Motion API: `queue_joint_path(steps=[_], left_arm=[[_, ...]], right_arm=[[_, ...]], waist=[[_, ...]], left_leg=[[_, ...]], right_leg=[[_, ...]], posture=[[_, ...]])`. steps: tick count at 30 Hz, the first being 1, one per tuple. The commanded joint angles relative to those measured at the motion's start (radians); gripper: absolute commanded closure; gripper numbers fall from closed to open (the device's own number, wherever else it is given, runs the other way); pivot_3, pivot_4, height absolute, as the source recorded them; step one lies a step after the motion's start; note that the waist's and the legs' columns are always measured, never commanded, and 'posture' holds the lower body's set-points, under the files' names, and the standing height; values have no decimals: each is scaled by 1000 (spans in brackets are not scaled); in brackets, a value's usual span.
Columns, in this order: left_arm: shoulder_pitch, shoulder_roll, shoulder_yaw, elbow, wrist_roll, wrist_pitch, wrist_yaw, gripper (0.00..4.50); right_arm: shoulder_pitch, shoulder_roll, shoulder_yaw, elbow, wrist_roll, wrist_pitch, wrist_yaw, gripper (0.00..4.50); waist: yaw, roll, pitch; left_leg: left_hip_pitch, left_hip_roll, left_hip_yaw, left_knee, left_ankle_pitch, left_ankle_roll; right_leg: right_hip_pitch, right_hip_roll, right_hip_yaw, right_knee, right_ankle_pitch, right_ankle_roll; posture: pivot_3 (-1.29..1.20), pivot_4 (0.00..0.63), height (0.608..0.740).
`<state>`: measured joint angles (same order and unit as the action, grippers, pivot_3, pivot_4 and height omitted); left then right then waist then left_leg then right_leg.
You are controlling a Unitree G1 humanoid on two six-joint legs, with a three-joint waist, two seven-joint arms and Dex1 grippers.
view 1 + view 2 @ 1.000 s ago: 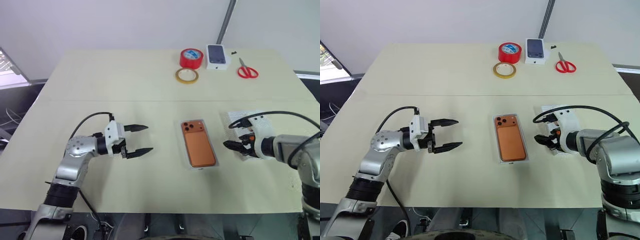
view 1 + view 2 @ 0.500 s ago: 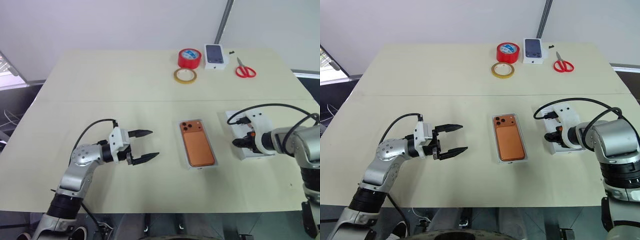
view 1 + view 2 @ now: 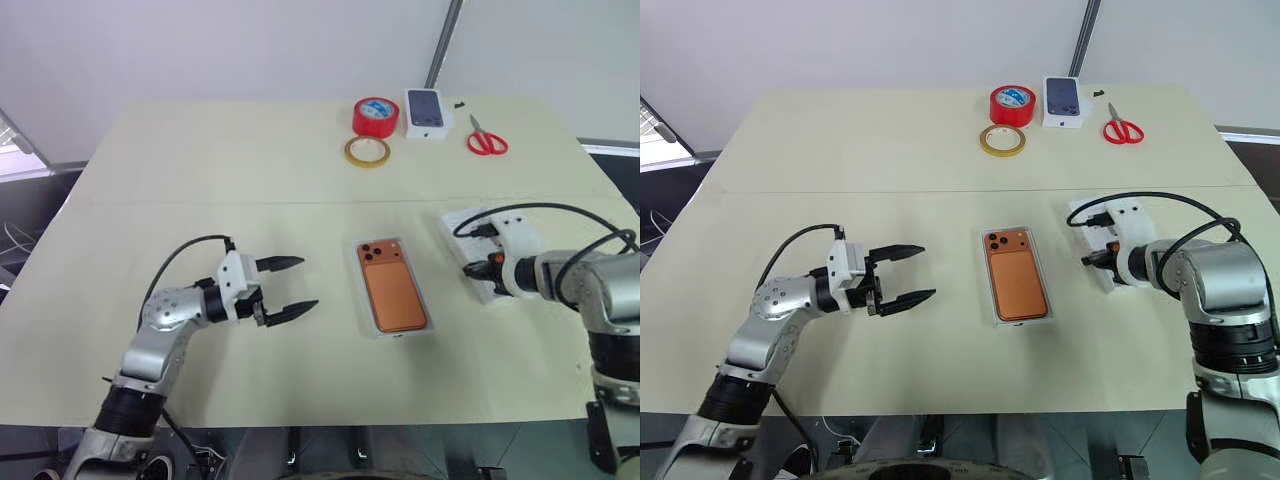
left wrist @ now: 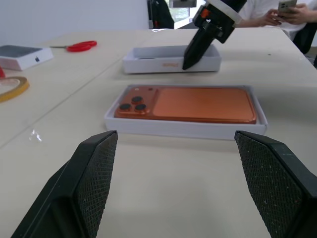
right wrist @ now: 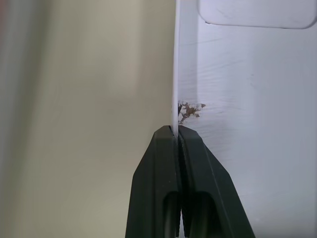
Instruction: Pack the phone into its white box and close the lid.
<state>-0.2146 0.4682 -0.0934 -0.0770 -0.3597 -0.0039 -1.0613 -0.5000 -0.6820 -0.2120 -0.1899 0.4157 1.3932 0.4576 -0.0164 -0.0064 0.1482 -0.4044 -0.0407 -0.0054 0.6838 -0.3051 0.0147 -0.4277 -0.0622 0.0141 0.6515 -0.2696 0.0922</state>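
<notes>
The robot's right gripper will release the lid on top of the orange phone (image 3: 389, 288) in the shallow white box.
The orange phone (image 3: 392, 290) lies back up inside the shallow white box (image 4: 183, 128) at the middle of the table. To its right sits the lid (image 3: 462, 226), open side up, with a white interior (image 5: 247, 89). My right gripper (image 3: 470, 270) is shut on the lid's thin side wall nearest the phone, with one finger inside and one outside (image 5: 177, 130). My left gripper (image 3: 306, 284) hovers open to the left of the phone, pointing at it with nothing between its fingers (image 4: 94, 168).
At the far side of the table stand a red tape roll (image 3: 375, 115), a yellow tape ring (image 3: 367, 151), a small white box printed with a dark phone (image 3: 425, 108) and red scissors (image 3: 486, 140). A person (image 4: 267, 12) is beyond the table.
My right gripper has moved a little forward along the lid and its fingers have closed on the lid's side wall. The left gripper has stayed open and moved a little right, toward the phone.
</notes>
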Motion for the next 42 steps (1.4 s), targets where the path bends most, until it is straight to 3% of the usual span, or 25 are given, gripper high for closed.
queue_joint_path(steps=[1,5,9,13,17,20,24,30,34,39,40,42], left_arm=[[-22,2,9,8,-7,1,3,490],[-35,-8,9,21,-6,8,18,490],[-36,-11,12,13,-12,27,32,490],[-46,-10,27,0,-31,60,48,490],[-61,-10,31,-2,-48,94,54,490],[-69,-15,31,-13,-65,120,58,490],[-66,-14,30,-30,-74,137,57,490],[-48,-13,37,-75,-102,169,63,490],[-21,4,42,-96,-124,192,44,1727],[14,-12,6,-111,-102,185,54,4174],[22,-25,-12,-106,-78,170,63,4438],[29,-52,-40,-94,-58,164,74,4438]], right_arm=[[-53,91,-105,-57,64,-105,3,4452],[-89,338,-284,-106,249,-29,-20,4452],[-91,514,-412,-204,453,63,-54,4452],[-44,610,-500,-270,708,198,-111,4452],[116,585,-416,-320,1005,209,-209,4452],[260,480,-282,-335,1216,103,-318,4452],[342,329,-109,-335,1458,-118,-486,4452],[407,211,73,-271,1557,-307,-541,4452],[397,155,150,-220,1557,-331,-542,4500],[362,131,178,-150,1557,-379,-580,4500],[356,125,182,-148,1557,-386,-588,4500],[345,141,176,-130,1557,-409,-592,4500]], waist=[[1,0,0],[4,0,0],[6,1,1],[4,1,1],[3,1,1],[1,1,1],[-7,1,1],[0,0,0],[2,0,0],[3,0,0],[3,0,0],[8,0,0]], left_leg=[[0,0,0,0,0,0],[0,0,0,0,0,0],[-1,0,-1,0,0,0],[-1,0,-1,0,0,0],[-1,0,-1,-1,0,0],[-1,0,-1,-1,0,0],[0,0,0,0,0,0],[0,0,0,0,0,0],[0,1,0,0,0,1],[0,1,0,0,0,1],[0,1,0,0,0,1],[-1,1,0,0,0,1]], right_leg=[[0,0,0,0,0,0],[0,0,0,1,0,0],[-1,0,0,1,0,0],[-1,0,0,1,0,0],[-1,0,0,1,0,0],[-1,0,0,1,0,0],[-1,0,0,1,0,0],[1,1,0,0,0,0],[1,0,0,-1,0,0],[1,1,0,-1,0,0],[1,0,0,-1,0,0],[1,0,0,-2,0,0]], posture=[[0,150,740],[0,150,740],[0,150,740],[0,150,740],[0,150,740],[0,150,740],[0,150,740],[0,150,740],[0,150,740],[0,150,740],[0,150,740],[0,150,740]])
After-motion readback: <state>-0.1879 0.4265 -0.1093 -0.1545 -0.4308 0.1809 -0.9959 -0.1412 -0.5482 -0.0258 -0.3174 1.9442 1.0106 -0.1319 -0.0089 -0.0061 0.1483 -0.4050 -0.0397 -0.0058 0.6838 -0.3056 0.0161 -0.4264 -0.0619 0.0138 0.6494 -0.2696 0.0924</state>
